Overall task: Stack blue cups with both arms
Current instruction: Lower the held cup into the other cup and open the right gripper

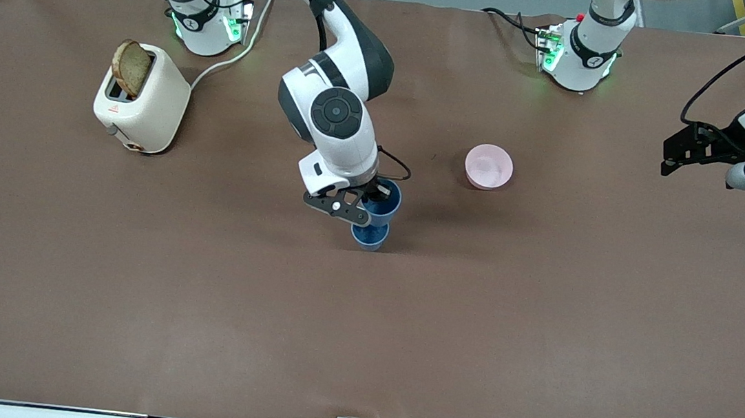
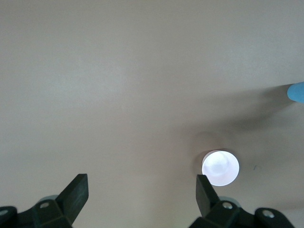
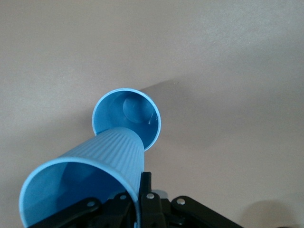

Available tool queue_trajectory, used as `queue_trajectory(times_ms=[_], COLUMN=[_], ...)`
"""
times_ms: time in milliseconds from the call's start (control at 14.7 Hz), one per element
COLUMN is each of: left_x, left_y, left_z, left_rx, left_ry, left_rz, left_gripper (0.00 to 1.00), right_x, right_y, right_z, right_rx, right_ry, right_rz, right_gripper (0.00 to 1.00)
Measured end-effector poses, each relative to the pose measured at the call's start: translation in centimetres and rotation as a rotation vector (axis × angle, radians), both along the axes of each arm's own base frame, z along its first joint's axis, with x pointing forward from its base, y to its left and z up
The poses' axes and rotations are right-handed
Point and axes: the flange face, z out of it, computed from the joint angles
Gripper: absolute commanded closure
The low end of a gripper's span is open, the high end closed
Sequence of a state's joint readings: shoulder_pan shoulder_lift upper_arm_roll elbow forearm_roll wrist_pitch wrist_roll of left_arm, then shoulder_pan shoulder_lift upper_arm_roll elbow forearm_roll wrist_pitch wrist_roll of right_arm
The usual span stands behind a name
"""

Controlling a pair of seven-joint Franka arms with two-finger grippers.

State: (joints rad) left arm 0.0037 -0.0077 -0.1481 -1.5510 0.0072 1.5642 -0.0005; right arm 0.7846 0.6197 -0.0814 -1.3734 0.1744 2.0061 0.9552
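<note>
My right gripper is holding a blue cup, tilted over the standing one. It will let go of that cup down inside the standing blue cup (image 1: pixel 371 232) (image 3: pixel 127 118) on the brown table.
One blue cup (image 1: pixel 369 236) stands upright on the brown table near its middle. My right gripper (image 1: pixel 377 194) is shut on the rim of the second blue cup (image 1: pixel 387 203) and holds it tilted over the standing one, its base at that cup's mouth. In the right wrist view the held cup (image 3: pixel 80 175) points down at the open standing cup (image 3: pixel 135 111), one finger (image 3: pixel 146 183) outside its rim. My left gripper (image 1: pixel 670 156) is open and empty, waiting over the left arm's end of the table. In the left wrist view (image 2: pixel 142 183) a cup's edge (image 2: pixel 297 91) shows.
A pink bowl (image 1: pixel 488 166) sits between the cups and the left arm's end; it shows white in the left wrist view (image 2: pixel 220 167). A cream toaster (image 1: pixel 141 102) with a bread slice (image 1: pixel 131 67) stands toward the right arm's end, its cord running to that arm's base.
</note>
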Motion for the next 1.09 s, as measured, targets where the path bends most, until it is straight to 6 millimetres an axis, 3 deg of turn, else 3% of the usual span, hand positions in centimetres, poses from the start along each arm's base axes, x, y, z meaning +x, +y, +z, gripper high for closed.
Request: queue_trajectory(times_ms=[1088], left_x=[-0.2], left_y=[-0.3], left_z=[0.0], left_rx=[0.001], left_ry=[0.0], left_rz=[0.0], left_gripper=[0.0], right_x=[1.9], right_y=[-1.3], right_z=[-0.7], right_rx=[0.004], right_ry=[-0.039], right_rz=[-0.03], right_gripper=[0.98])
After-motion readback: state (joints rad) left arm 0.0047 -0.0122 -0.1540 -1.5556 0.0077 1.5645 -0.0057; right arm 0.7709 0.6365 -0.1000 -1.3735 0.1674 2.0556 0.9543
